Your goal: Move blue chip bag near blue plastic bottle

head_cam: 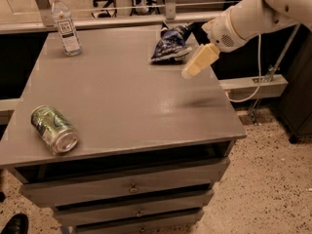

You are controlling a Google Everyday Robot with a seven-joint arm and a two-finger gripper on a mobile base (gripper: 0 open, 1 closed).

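Observation:
The robot's gripper will next move to the crumpled middle (174, 43) of the blue chip bag and close there, as the bag must move near the bottle.
The blue chip bag (169, 45) lies crumpled at the far right of the grey table (126, 91), near its back edge. The clear plastic bottle (65, 26) stands upright at the far left corner, white cap on top. My gripper (196, 64) hangs above the table's right side, just to the right of the chip bag and slightly in front of it, not touching it. The white arm (253, 13) reaches in from the upper right.
A green drink can (53, 129) lies on its side near the front left corner. The table has drawers (131, 189) below its front edge. A rail (146, 21) runs behind the table. A black shoe (14, 224) shows at the lower left floor.

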